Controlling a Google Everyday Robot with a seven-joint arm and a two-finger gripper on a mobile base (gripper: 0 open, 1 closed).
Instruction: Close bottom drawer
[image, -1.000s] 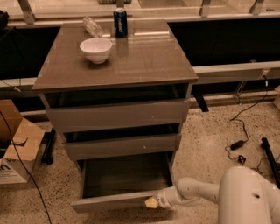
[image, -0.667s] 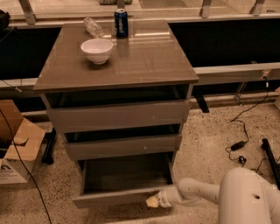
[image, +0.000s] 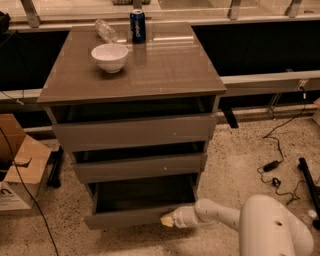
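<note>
I should let go of the bottom drawer pushed back into the cabinet's lowest slot (image: 140, 196), just below the middle drawer.
The bottom drawer (image: 125, 216) is the lowest of three grey-brown drawers in the cabinet (image: 135, 130). It stands partly pulled out, and its shallow dark box shows from above. My white arm reaches in from the lower right. The gripper (image: 167, 220) presses against the right part of the drawer's flat front.
On the cabinet top stand a white bowl (image: 109, 56), a blue can (image: 138, 26) and a clear plastic bottle (image: 105, 30) lying down. A cardboard box (image: 17, 165) sits on the floor at the left. Cables (image: 280, 170) lie on the speckled floor at the right.
The bottom drawer has slid a little further into the cabinet, with the gripper following its front inward.
</note>
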